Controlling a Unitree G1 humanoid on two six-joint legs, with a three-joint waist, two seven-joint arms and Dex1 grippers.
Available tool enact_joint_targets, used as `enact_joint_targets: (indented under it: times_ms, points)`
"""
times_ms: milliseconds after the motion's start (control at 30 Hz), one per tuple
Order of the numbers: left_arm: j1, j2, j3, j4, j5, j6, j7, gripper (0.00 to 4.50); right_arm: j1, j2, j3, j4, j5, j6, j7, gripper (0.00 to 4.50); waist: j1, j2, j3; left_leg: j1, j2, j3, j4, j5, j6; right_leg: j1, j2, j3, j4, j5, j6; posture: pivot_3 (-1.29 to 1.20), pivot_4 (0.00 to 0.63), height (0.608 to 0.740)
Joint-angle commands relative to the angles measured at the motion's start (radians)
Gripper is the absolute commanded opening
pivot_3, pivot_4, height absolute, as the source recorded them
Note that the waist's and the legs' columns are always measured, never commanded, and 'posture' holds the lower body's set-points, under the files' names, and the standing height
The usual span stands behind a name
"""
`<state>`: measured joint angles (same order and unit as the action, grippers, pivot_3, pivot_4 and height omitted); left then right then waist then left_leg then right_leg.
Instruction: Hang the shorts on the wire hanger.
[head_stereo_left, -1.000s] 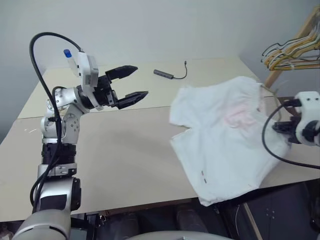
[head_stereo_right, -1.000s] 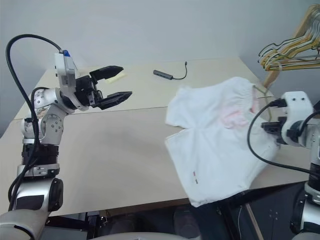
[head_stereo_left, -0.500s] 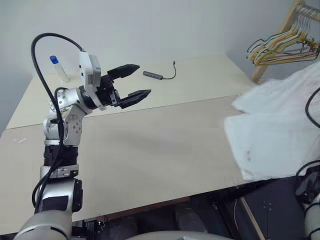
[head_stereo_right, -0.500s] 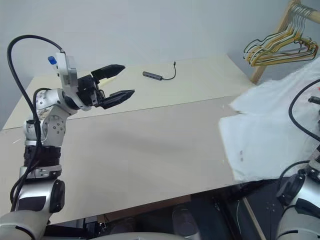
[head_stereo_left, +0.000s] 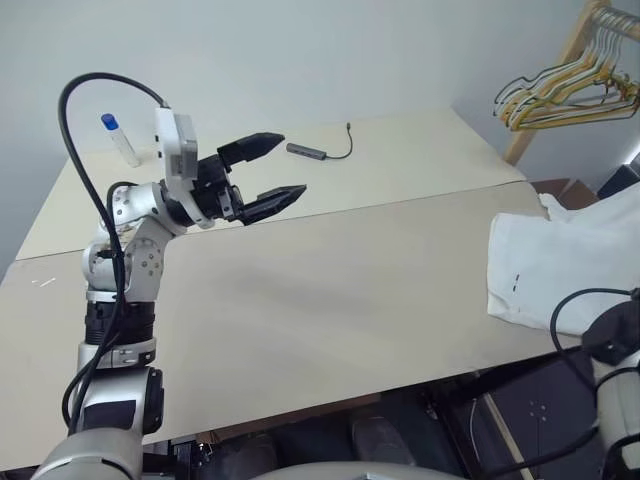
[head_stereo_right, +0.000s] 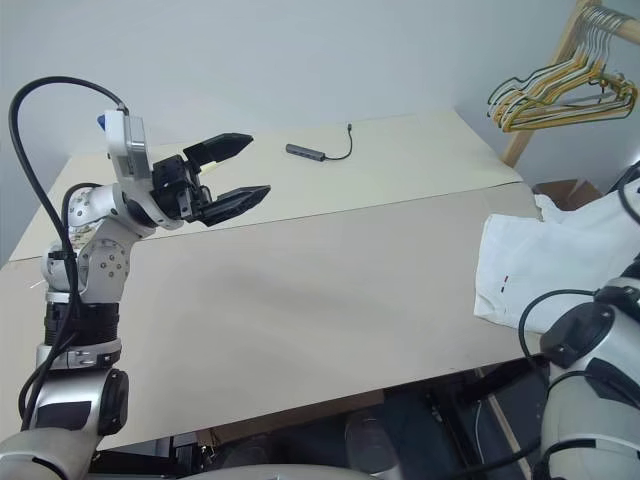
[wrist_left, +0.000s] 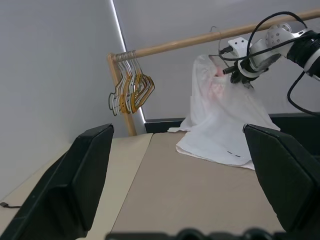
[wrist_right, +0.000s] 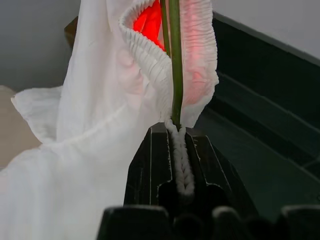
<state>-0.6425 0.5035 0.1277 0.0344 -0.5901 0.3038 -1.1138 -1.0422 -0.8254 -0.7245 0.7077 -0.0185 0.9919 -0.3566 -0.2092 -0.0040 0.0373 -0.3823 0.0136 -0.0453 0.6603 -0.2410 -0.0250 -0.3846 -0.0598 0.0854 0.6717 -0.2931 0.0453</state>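
Observation:
The robot's right gripper should next let go of the white shorts' (head_stereo_left: 575, 265) waistband and leave them hanging on the green hanger on the wooden rail.
The white shorts (head_stereo_left: 560, 262) hang at the table's right end, their lower hem resting on the tabletop (head_stereo_left: 330, 300). In the right wrist view my right gripper (wrist_right: 179, 131) is shut on the gathered waistband (wrist_right: 150, 60), and the olive-green wire hanger (wrist_right: 175, 60) runs down between the same fingers. The left wrist view shows that gripper (wrist_left: 239, 75) holding the shorts (wrist_left: 220, 120) up below a wooden rail. My left gripper (head_stereo_left: 290, 165) is open and empty, held in the air over the table's far left, well away from the shorts.
A bunch of yellow and dark hangers (head_stereo_left: 560, 90) hangs on the wooden rail (wrist_left: 200, 40) at the far right. A dark adapter with a cable (head_stereo_left: 315, 151) and a blue-capped tube (head_stereo_left: 118, 137) lie near the table's back edge.
The shorts have been pulled off the middle of the table to its right end and lifted by the right gripper. The camera turned right. The left gripper stayed open in place.

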Motion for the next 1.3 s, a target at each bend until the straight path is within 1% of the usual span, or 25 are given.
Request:
enact_joint_targets:
  times_ms: [33,233,400,533,633,700,800,867,933,1133,1233,1300]
  points:
    - [-0.006,0.007,0.014,-0.024,-0.006,-0.023,0.003,4.50,-0.087,-0.080,-0.022,0.116,0.039,-0.119,-0.045,0.11,0.002,0.000,0.000,0.000,0.000,0.000,0.000,0.000,0.000,0.000,0.000,0.000,0.000,0.000,0.000,-0.15,0.000,0.740]
    - [-0.006,0.008,0.013,-0.015,-0.004,-0.034,-0.006,4.50,-0.171,-0.169,0.013,0.344,0.087,-0.253,-0.035,0.11,0.000,0.000,0.000,0.001,0.000,0.003,-0.001,0.000,0.000,0.001,0.000,0.002,-0.003,0.000,0.001,-0.15,0.000,0.740]
    - [-0.008,0.008,0.005,-0.009,0.004,-0.044,-0.012,4.50,-0.213,-0.194,0.006,0.455,0.143,-0.305,-0.052,0.11,-0.006,0.000,0.000,0.005,0.000,0.007,-0.002,-0.001,0.001,0.005,0.001,0.006,-0.007,0.000,0.002,-0.15,0.000,0.740]
    - [-0.012,0.007,0.004,-0.009,0.005,-0.047,-0.013,4.50,-0.210,-0.198,-0.002,0.504,0.186,-0.325,-0.088,0.11,-0.005,0.000,0.001,0.014,0.000,0.010,-0.002,-0.004,0.006,0.016,0.000,0.008,-0.011,-0.001,0.005,-0.15,0.000,0.740]
    - [-0.007,0.010,0.008,-0.013,-0.003,-0.052,-0.020,4.50,-0.197,-0.193,0.021,0.517,0.194,-0.329,-0.088,0.11,-0.004,0.000,0.001,0.014,0.000,0.011,-0.002,-0.004,0.006,0.016,0.000,0.010,-0.013,-0.001,0.006,-0.15,0.000,0.740]
    - [0.000,0.011,0.016,-0.012,-0.015,-0.058,-0.038,4.50,-0.169,-0.176,0.102,0.509,0.143,-0.343,-0.070,0.11,-0.004,0.000,0.001,0.014,0.000,0.012,-0.002,-0.004,0.006,0.016,0.000,0.010,-0.014,0.000,0.007,-0.15,0.000,0.740]
    - [0.007,0.018,0.021,-0.015,-0.027,-0.056,-0.061,4.50,-0.161,-0.172,0.105,0.518,0.162,-0.336,-0.122,0.11,-0.003,0.000,0.001,0.014,0.000,0.012,-0.002,-0.004,0.006,0.016,0.000,0.011,-0.014,0.000,0.007,-0.15,0.000,0.740]
    - [0.009,0.018,0.025,-0.019,-0.037,-0.051,-0.068,4.50,-0.154,-0.165,0.118,0.511,0.163,-0.350,-0.128,0.83,-0.002,0.000,0.001,0.014,0.000,0.012,-0.002,-0.004,0.006,0.016,0.000,0.011,-0.014,0.000,0.007,-0.15,0.000,0.740]
    - [0.009,0.016,0.027,-0.022,-0.041,-0.048,-0.069,4.50,-0.155,-0.161,0.128,0.506,0.165,-0.348,-0.134,1.35,-0.003,0.000,0.001,0.014,0.000,0.013,-0.002,-0.004,0.006,0.016,0.000,0.011,-0.014,0.000,0.007,-0.15,0.000,0.740]
    - [0.009,0.013,0.025,-0.024,-0.043,-0.050,-0.061,4.50,-0.161,-0.143,0.168,0.485,0.156,-0.336,-0.159,3.42,-0.002,0.000,0.001,0.014,0.000,0.014,-0.002,-0.004,0.006,0.016,0.000,0.012,-0.015,0.000,0.007,-0.15,0.000,0.740]
    - [0.009,0.012,0.023,-0.025,-0.042,-0.052,-0.059,4.50,-0.160,-0.131,0.226,0.454,0.114,-0.349,-0.198,4.42,-0.001,0.000,0.001,0.014,0.000,0.014,-0.002,-0.004,0.006,0.016,0.000,0.012,-0.015,0.000,0.008,-0.14,0.000,0.740]
    - [0.009,0.011,0.023,-0.026,-0.040,-0.054,-0.055,4.50,-0.154,-0.119,0.317,0.390,0.031,-0.365,-0.259,4.47,-0.001,0.000,0.001,0.014,0.000,0.014,-0.002,-0.004,0.006,0.016,0.000,0.012,-0.014,0.000,0.008,-0.14,0.000,0.740]
